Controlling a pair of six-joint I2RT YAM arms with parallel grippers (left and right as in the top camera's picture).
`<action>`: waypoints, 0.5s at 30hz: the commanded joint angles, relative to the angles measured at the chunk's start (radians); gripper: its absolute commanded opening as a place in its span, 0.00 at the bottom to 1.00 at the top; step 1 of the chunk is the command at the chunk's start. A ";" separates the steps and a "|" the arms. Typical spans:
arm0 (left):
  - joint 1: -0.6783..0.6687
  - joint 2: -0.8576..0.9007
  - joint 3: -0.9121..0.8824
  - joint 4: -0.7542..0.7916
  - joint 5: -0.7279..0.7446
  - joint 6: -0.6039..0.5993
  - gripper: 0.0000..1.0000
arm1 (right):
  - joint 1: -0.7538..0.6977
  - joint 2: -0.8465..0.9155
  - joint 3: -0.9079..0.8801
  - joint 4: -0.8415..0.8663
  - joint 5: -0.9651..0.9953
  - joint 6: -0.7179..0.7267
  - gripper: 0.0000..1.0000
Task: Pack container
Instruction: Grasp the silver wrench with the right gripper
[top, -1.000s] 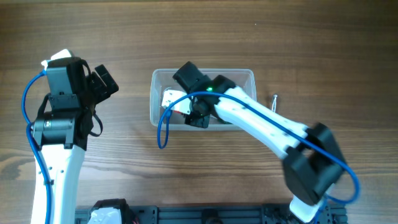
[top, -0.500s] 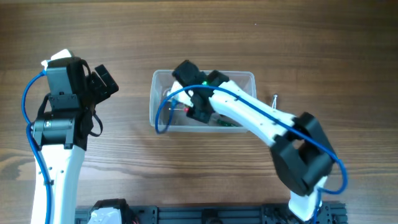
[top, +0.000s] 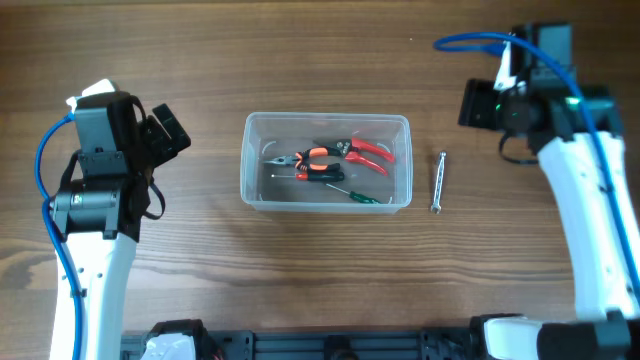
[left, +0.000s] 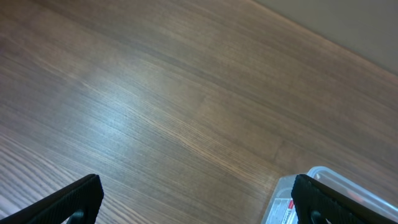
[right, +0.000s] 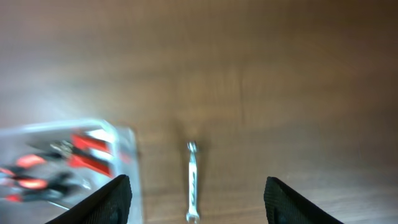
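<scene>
The robot's right gripper should next move to the small metal wrench and close just below its far head (top: 441, 163) (right: 193, 159), the one away from the dark rail.
The clear plastic container (top: 256, 190) stands mid-table and holds orange-and-black pliers (top: 308, 160), red-handled cutters (top: 368, 152) and a green screwdriver (top: 362, 197). A small metal wrench (top: 438, 182) lies on the wood just right of it. My right gripper (top: 478, 106) hovers at the back right, open and empty; its blurred wrist view shows the wrench (right: 193, 180) on the table below the jaws and the container (right: 68, 158) at left. My left gripper (top: 168, 130) is open wide over bare wood left of the container, whose corner (left: 324, 170) shows by one finger.
The wooden table top (top: 330, 60) runs all round the container. A dark rail (top: 330, 345) lines the table's front edge between the two arm bases. The blue cables loop beside each arm.
My right gripper has opened, lifted out of the container and swung away to the back right, so the tools inside now show. The left arm has not moved.
</scene>
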 joint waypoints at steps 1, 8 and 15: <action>0.005 0.002 0.010 0.002 0.002 -0.009 1.00 | 0.001 0.074 -0.192 0.060 -0.060 0.047 0.68; 0.005 0.002 0.010 0.002 0.002 -0.009 1.00 | 0.001 0.235 -0.330 0.238 -0.121 0.067 0.57; 0.005 0.002 0.010 0.002 0.002 -0.009 1.00 | 0.001 0.387 -0.345 0.354 -0.133 0.109 0.37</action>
